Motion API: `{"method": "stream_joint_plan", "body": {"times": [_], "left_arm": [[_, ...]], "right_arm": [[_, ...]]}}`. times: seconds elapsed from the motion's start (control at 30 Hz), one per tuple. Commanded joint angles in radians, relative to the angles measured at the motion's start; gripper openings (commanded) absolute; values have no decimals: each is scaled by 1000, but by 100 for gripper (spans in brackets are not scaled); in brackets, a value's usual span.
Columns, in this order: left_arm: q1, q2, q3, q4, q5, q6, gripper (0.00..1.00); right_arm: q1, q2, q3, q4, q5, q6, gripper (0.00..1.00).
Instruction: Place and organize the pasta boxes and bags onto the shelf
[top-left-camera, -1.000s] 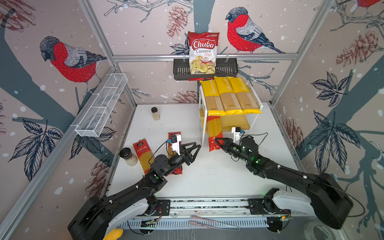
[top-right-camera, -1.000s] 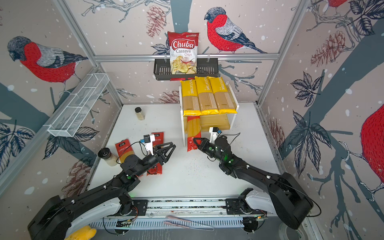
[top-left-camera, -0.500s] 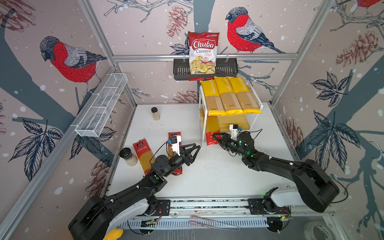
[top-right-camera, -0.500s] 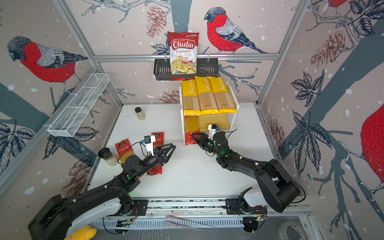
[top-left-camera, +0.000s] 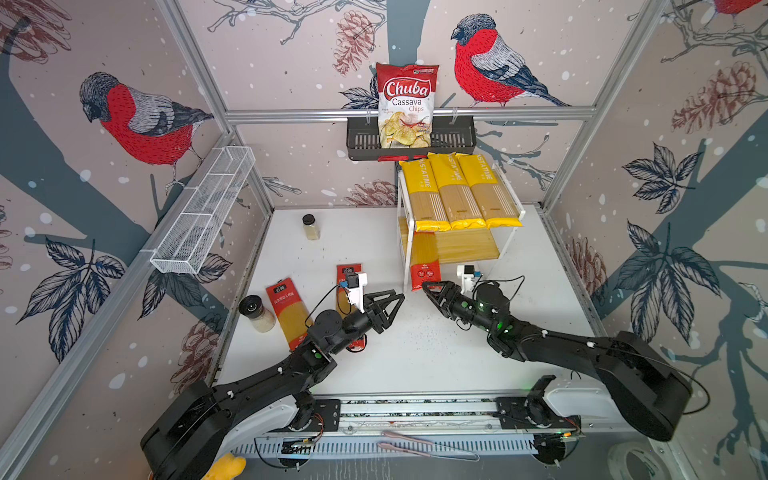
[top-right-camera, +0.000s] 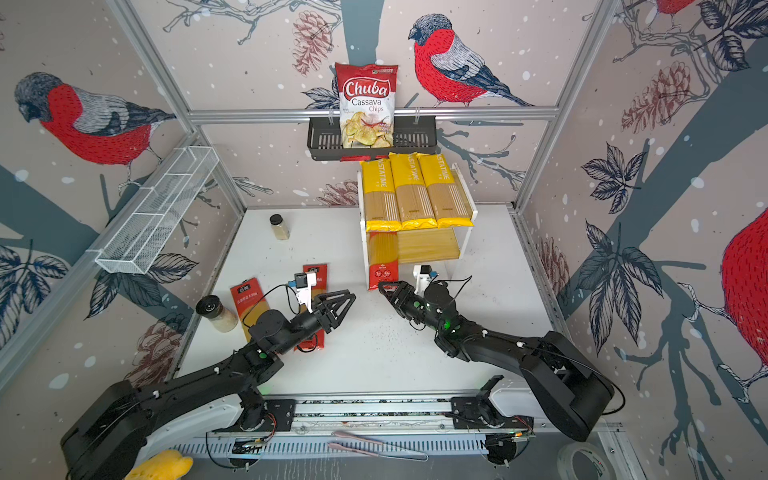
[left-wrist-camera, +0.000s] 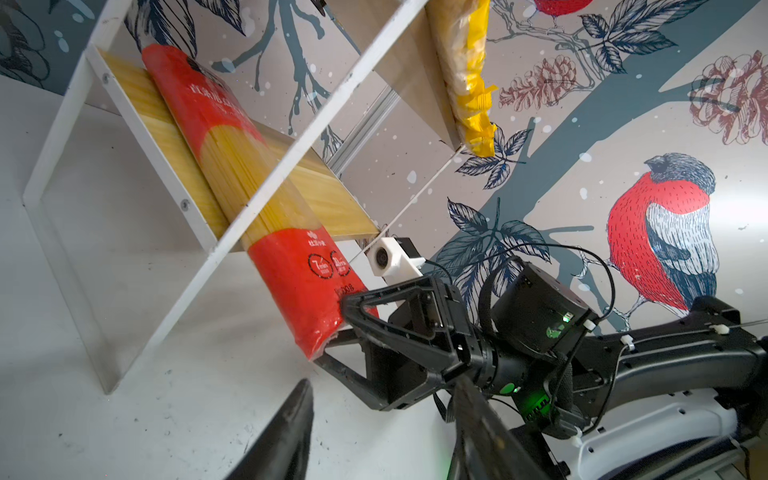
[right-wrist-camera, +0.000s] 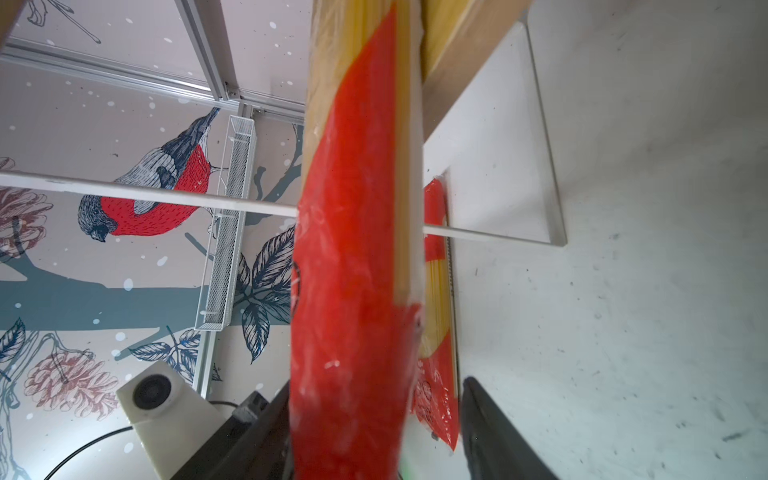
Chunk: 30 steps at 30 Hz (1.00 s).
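Note:
Next, I close my right gripper on that end (top-left-camera: 424, 277) of the red pack and push the pack deeper, because it sticks far out past the lower board's front edge.
The shelf (top-left-camera: 465, 249) stands at the back right, with three yellow pasta packs (top-left-camera: 457, 195) side by side on its top board. A red pack (top-left-camera: 424, 266) lies on the left of the lower board, its red end overhanging the front edge. My right gripper (top-left-camera: 430, 291) is open at that end. In the right wrist view the red pack (right-wrist-camera: 353, 291) sits between the jaws with a gap on one side. My left gripper (top-left-camera: 392, 303) hovers open and empty over mid-table. Two more red packs lie on the table: one (top-left-camera: 286, 311) at the left, one (top-left-camera: 347, 276) partly under the left arm.
A Chuba chips bag (top-left-camera: 405, 104) stands in the black basket (top-left-camera: 361, 143) above the shelf. The white mesh basket (top-left-camera: 203, 212) hangs on the left wall. A small spice jar (top-left-camera: 311, 226) stands at the back and a grinder jar (top-left-camera: 255, 313) beside the left red pack.
My right gripper slid the red pack deeper onto the lower board, opened its jaws and drew back a little. The left arm has shifted slightly.

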Motion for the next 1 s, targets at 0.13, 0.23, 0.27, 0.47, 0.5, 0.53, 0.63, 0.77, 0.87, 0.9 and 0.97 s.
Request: {"method": "stream_joint_plan", "body": {"times": [0.13,0.23,0.27,0.47,0.5,0.53,0.63,0.77,0.87,0.9,0.97], "left_arm": [[-23,-26,1,28,-38,20,54],[-22,-52,-1,1,-50,30,54],[-22,-58,-1,-7,-51,35,54],[-22,-38,10,-3,-46,43,54],[-22,-31,13,0,-41,41,54],[-22,-25,17,2,-39,41,54],[-22,-26,19,-4,-39,42,54],[-22,-40,18,-25,-48,53,54],[-23,-46,21,-33,-49,56,54],[-22,-48,23,-36,-50,58,54],[-22,-49,25,-43,-52,62,54]], "right_arm": [[27,47,55,73,97,46,46],[0,38,107,-58,75,-19,30],[-14,33,122,-101,70,-47,25],[-107,53,169,-135,-52,-116,14],[-116,69,183,-131,-85,-123,14],[-121,85,199,-125,-119,-128,14],[-125,115,210,-85,-181,-124,12],[-125,128,211,-52,-229,-121,10],[-131,123,213,-74,-251,-134,10],[-137,115,212,-91,-253,-140,9],[-150,99,204,-106,-259,-143,9]]}}
